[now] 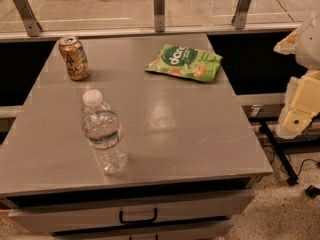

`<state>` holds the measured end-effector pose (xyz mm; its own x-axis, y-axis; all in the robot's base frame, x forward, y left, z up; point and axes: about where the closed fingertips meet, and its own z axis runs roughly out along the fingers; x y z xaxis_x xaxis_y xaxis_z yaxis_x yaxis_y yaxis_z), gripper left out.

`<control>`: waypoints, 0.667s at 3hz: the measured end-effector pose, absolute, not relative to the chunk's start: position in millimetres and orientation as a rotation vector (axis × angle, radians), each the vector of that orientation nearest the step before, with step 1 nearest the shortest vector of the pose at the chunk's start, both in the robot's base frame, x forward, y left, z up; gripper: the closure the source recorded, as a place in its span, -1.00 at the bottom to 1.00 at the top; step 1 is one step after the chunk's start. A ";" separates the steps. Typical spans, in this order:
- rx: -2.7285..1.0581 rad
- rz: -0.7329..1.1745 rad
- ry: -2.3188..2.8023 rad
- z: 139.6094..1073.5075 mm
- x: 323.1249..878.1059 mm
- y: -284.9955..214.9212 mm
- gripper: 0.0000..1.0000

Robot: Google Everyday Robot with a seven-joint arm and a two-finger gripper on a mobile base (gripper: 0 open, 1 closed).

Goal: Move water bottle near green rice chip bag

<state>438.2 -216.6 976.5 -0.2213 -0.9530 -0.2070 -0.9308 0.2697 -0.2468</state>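
Note:
The water bottle's lower half (109,153), just below the reddish band on its label, is the next place for my gripper to go and close.
The water bottle (102,134) stands upright on the grey table (190,134) near its front left. It is clear and ribbed, with a white cap and a pale label with a reddish band. The green rice chip bag (185,62) lies flat at the back right of the table, far from the bottle. My gripper (296,115) shows as cream-coloured parts at the right edge of the view, off the table's right side and well away from both the bottle and the bag. It holds nothing that I can see.
A tan-gold drink can (74,58) stands at the back left of the table. A railing with metal posts (159,9) runs behind the table. A drawer with a black handle (138,216) is under the front edge. Cables (300,169) lie on the floor at right.

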 end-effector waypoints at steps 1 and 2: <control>-1.724 -0.100 2.231 976.6 438.2 -216.6 -1.00; -1.749 0.009 2.151 967.1 449.0 -186.3 -1.00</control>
<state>449.0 -186.3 967.1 -0.1637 -0.9447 -0.2840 -0.9471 0.2311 -0.2226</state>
